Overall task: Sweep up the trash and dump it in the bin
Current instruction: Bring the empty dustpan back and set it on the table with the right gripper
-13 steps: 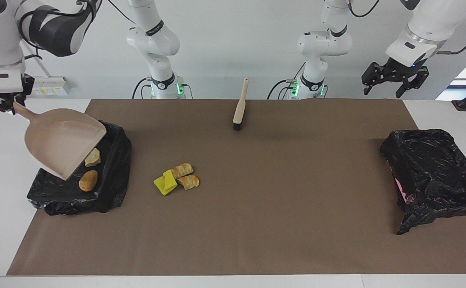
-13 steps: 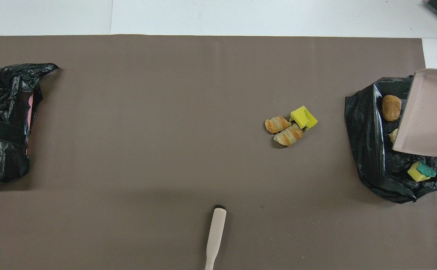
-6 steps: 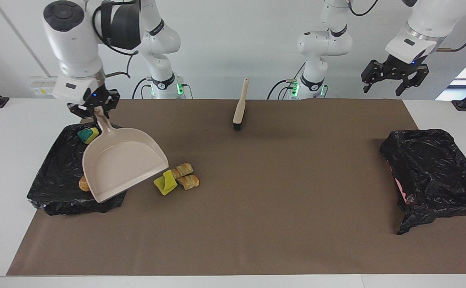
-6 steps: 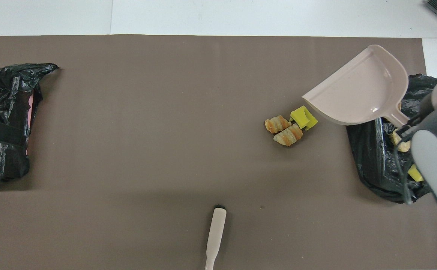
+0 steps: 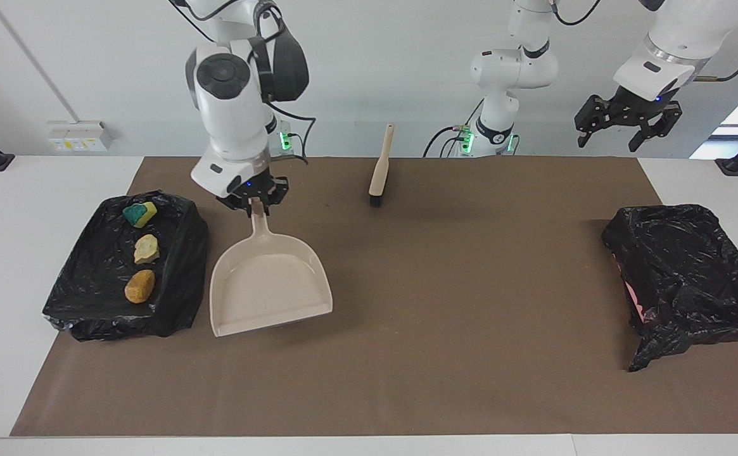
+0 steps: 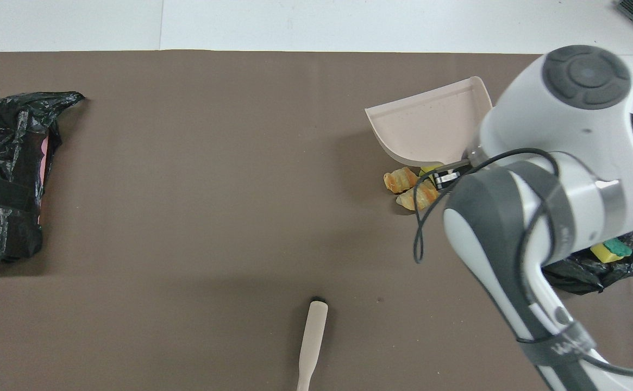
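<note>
Next, my right gripper puts the beige dustpan down on the open brown mat (image 6: 298, 153) beyond the beige brush.
My right gripper (image 5: 253, 202) is shut on the handle of the beige dustpan (image 5: 270, 285), held tilted in the air beside the black-bagged bin (image 5: 178, 304). In that bin lie a green-backed yellow sponge (image 5: 139, 214), a pale chunk (image 5: 146, 248) and an orange-brown chunk (image 5: 140, 286). In the overhead view the dustpan (image 6: 430, 127) hangs by loose trash on the mat: two bread-like pieces (image 6: 401, 179) (image 6: 418, 196) and a yellow sponge scrap (image 6: 427, 170), partly under my right gripper (image 6: 446, 176). The facing view hides this pile under the pan. My left gripper (image 5: 628, 123) waits open, high at its end.
The beige brush (image 5: 378, 171) lies on the brown mat close to the robots, midway between the arms. A second black-bagged bin (image 5: 685, 272) stands at the left arm's end. My right arm's bulk covers most of the first bin (image 6: 577, 271) in the overhead view.
My right arm swung the dustpan off the bin toward the table's middle, over the loose pile. The three pieces in the bin are now uncovered. The left gripper barely moved.
</note>
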Available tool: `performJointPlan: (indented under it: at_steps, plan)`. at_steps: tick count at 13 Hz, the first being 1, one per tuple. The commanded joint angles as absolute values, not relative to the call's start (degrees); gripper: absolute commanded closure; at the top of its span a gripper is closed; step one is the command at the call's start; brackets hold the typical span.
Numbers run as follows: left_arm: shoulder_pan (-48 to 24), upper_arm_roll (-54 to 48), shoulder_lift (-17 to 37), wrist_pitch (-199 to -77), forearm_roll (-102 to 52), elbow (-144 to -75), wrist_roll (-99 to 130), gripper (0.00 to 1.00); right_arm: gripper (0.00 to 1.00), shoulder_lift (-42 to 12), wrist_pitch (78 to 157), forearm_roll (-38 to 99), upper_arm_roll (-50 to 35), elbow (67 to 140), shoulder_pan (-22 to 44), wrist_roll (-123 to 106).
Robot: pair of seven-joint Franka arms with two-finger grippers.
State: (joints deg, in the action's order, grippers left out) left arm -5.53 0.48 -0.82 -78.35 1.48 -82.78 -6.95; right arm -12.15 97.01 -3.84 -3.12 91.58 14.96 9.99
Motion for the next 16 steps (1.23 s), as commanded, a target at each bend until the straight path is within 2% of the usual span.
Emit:
performJointPlan:
  at_steps: [1, 8, 13, 16]
  plan:
    - [-6.6, 1.5, -1.2, -77.7, 2.1, -83.0, -6.2, 0.00, 1.00, -17.0, 101.5, 1.2, -2.6, 89.2, 19.6, 19.7]
    - [-6.7, 4.0, -1.6, -78.2, -1.4, -83.8, -5.5, 0.00, 1.00, -30.9, 113.3, 1.6, -2.6, 80.2, 31.4, 44.5]
    - [-6.3, 3.4, -1.7, -78.1, -1.1, -83.6, -5.4, 0.00, 1.00, -32.5, 120.3, 3.2, -3.2, 81.6, 33.6, 45.7]
    - [-6.3, 3.4, -1.7, -78.0, -1.0, -83.6, -5.2, 0.00, 1.00, -31.9, 123.2, 2.5, -3.1, 86.3, 33.6, 44.2]
